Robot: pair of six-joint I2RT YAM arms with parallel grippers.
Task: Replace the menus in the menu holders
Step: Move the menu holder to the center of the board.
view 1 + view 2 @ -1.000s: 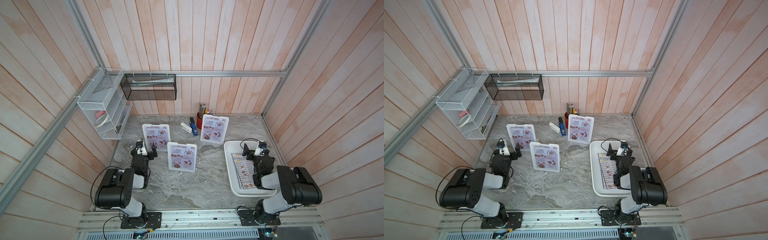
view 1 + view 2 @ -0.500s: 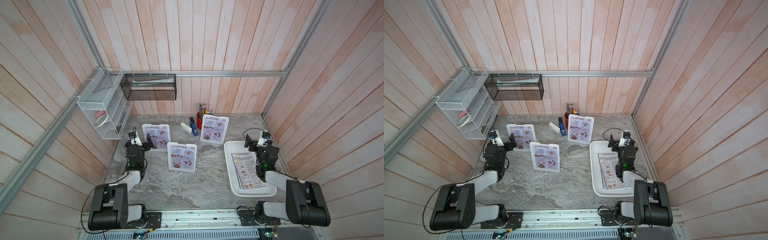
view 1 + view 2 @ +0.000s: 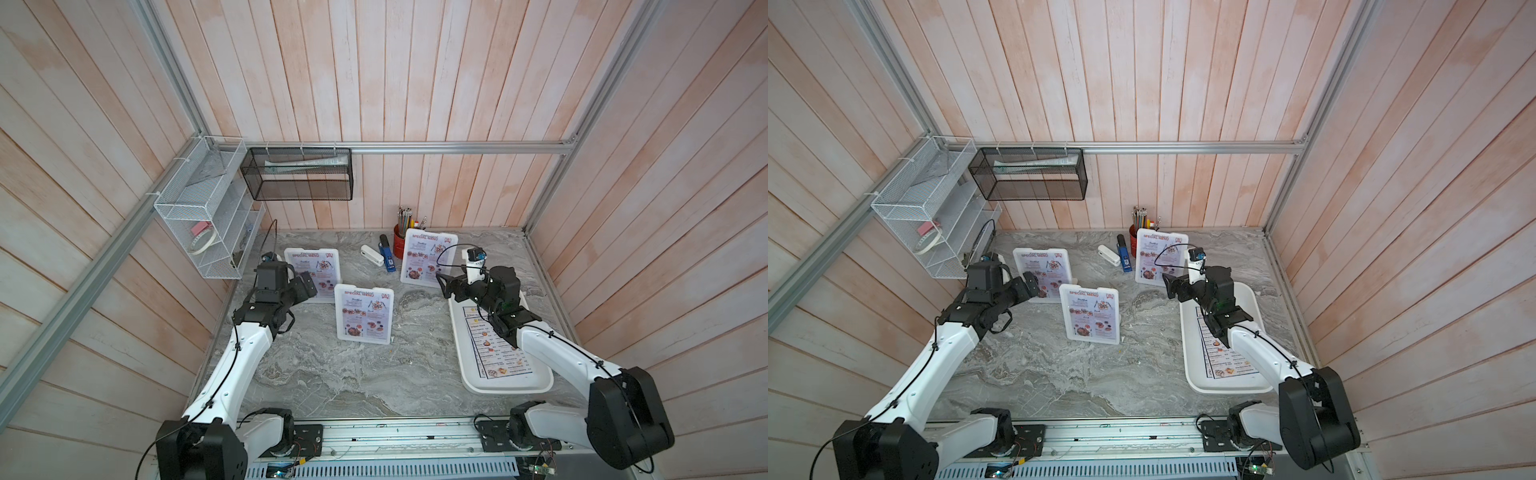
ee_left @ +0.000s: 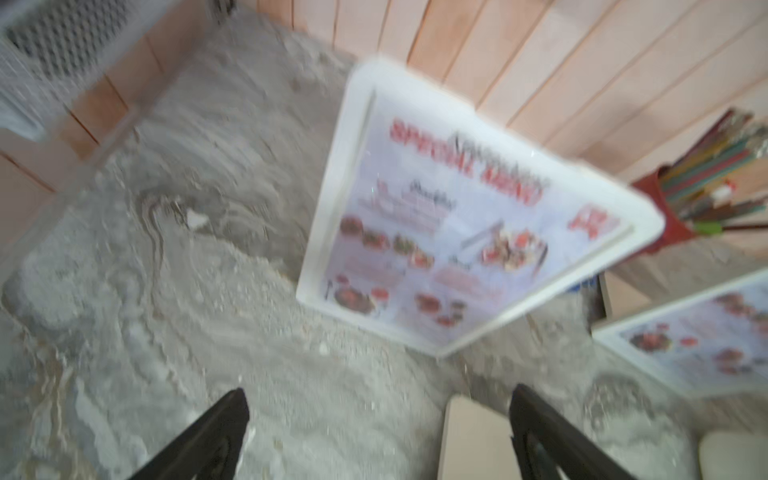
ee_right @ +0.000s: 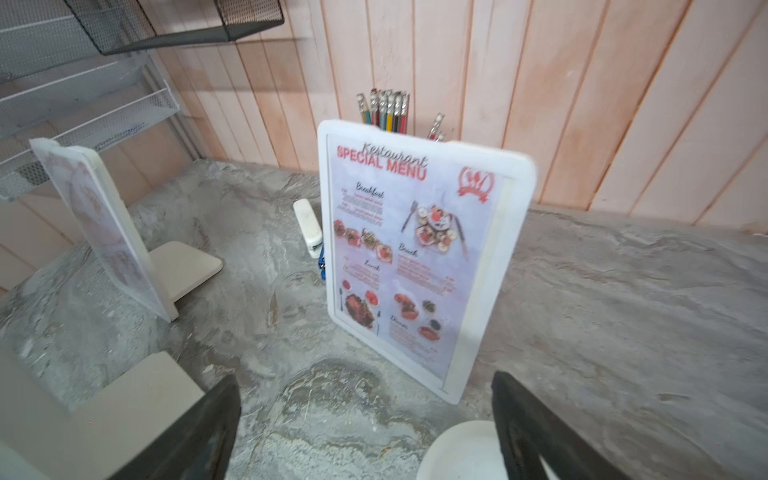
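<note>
My right gripper is to go next to the centre menu holder's top corner [image 3: 389,291] nearest the white tray and close there.
Three white menu holders stand on the marble table, each with a red "SPECIAL MENU" sheet: back left [image 3: 320,266] [image 3: 1044,270], centre [image 3: 363,313] [image 3: 1090,313], back right [image 3: 428,257] [image 3: 1160,257]. More menus [image 3: 496,355] [image 3: 1227,361] lie flat in a white tray [image 3: 511,386] [image 3: 1229,388], partly under my right arm. My left gripper [image 3: 307,286] [image 4: 379,392] is open and empty, just in front of the back-left holder [image 4: 457,208]. Facing the back-right holder [image 5: 415,249], my right gripper [image 3: 444,286] [image 5: 365,380] hangs open and empty near the tray's far corner [image 5: 461,449].
A red pencil cup [image 3: 400,245], a blue stapler [image 3: 388,259] and a white stapler [image 3: 371,254] sit at the back between the holders. A white wire shelf [image 3: 203,232] and a black mesh basket [image 3: 299,174] hang on the walls.
Both arms have unfolded and reached forward. The left gripper moved up to the back-left holder; the right gripper left the tray and came toward the back-right holder.
</note>
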